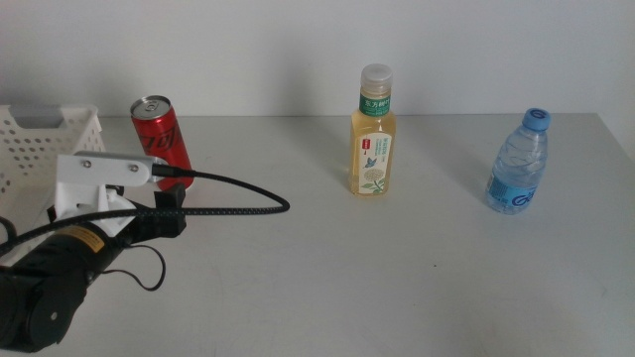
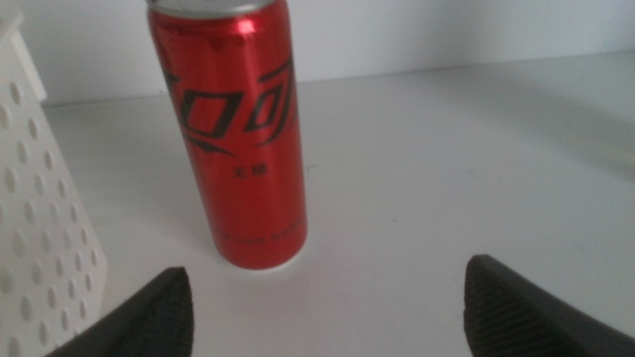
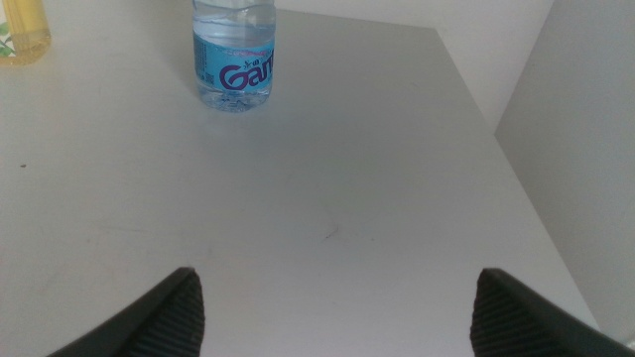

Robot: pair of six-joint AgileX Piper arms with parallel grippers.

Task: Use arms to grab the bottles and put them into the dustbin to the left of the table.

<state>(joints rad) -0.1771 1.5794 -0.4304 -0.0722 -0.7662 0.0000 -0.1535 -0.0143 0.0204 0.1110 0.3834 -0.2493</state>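
The slim red can is beside the white dustbin. My left gripper should go next to the middle of the slim red can (image 1: 163,142) (image 2: 244,131) and close there.
Two bottles and a can stand upright on the pale table (image 1: 327,288). The slim red can (image 1: 160,132) is at the back left, right beside the white perforated basket (image 1: 40,139). Mid-table stands the yellow tea bottle (image 1: 373,134), and the clear water bottle (image 1: 518,164) is at the right. My left arm (image 1: 89,223) reaches in from the lower left, a short way in front of the can. Its gripper (image 2: 327,302) is open and empty, with the can (image 2: 238,139) ahead and slightly to one side of the gap. The right gripper (image 3: 337,312) is open too, well back from the water bottle (image 3: 233,55), and is out of the middle view.
The basket's perforated wall (image 2: 40,248) is close beside the can in the left wrist view. A ribbed black cable (image 1: 238,203) loops from the left arm over the table. The table's right edge (image 3: 516,169) lies near the water bottle.
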